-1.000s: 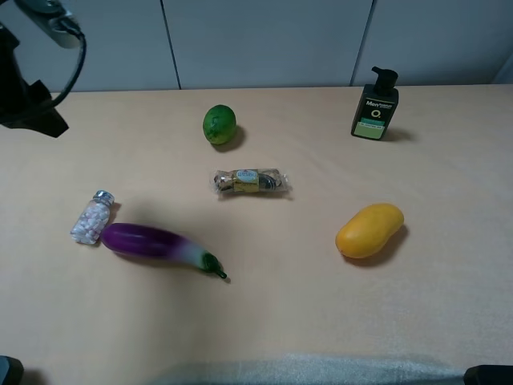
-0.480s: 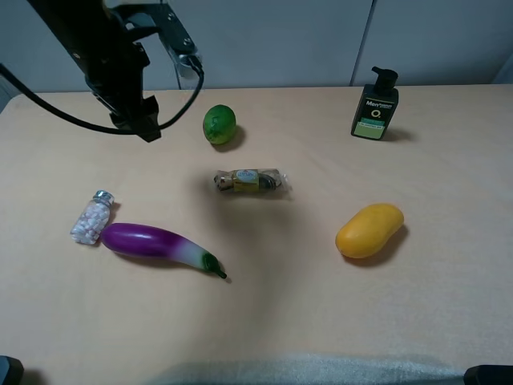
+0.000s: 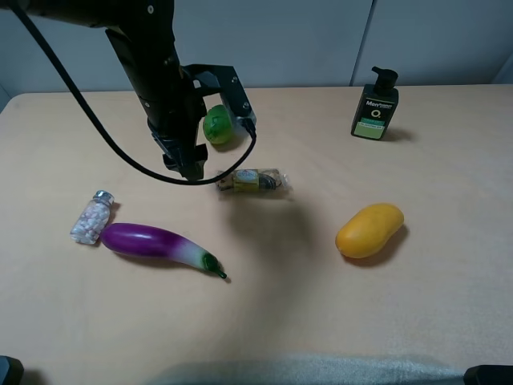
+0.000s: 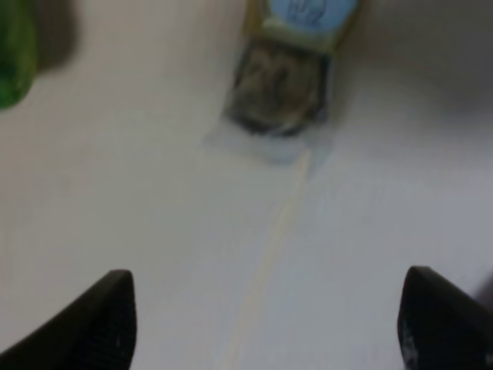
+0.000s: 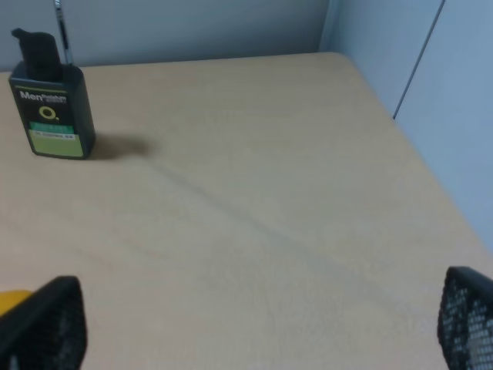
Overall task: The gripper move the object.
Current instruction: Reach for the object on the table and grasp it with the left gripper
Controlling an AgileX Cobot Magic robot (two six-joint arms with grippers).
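Observation:
My left gripper is going to close on the yellow label [image 3: 248,180] [image 4: 308,17] around the middle of the clear-wrapped packet near the lime.
The object, a small clear-wrapped packet [image 3: 250,181] with brown and yellow contents, lies on the table near the middle. My left gripper [image 3: 191,167], black with a looping cable, hangs just left of the packet, not touching it. In the left wrist view the packet [image 4: 286,77] lies ahead of the gripper [image 4: 269,331], whose jaws stand wide apart and empty. My right gripper [image 5: 258,324] is open and empty over the table's right part.
A lime [image 3: 220,127] sits right behind the left arm and shows in the left wrist view [image 4: 11,54]. A pill bottle [image 3: 93,216] and an eggplant [image 3: 160,244] lie front left. A mango [image 3: 369,230] lies right, a dark pump bottle [image 3: 375,106] back right.
My left arm has swung in from the far left, down and to the right, and now hangs beside the packet. The objects on the table have not moved.

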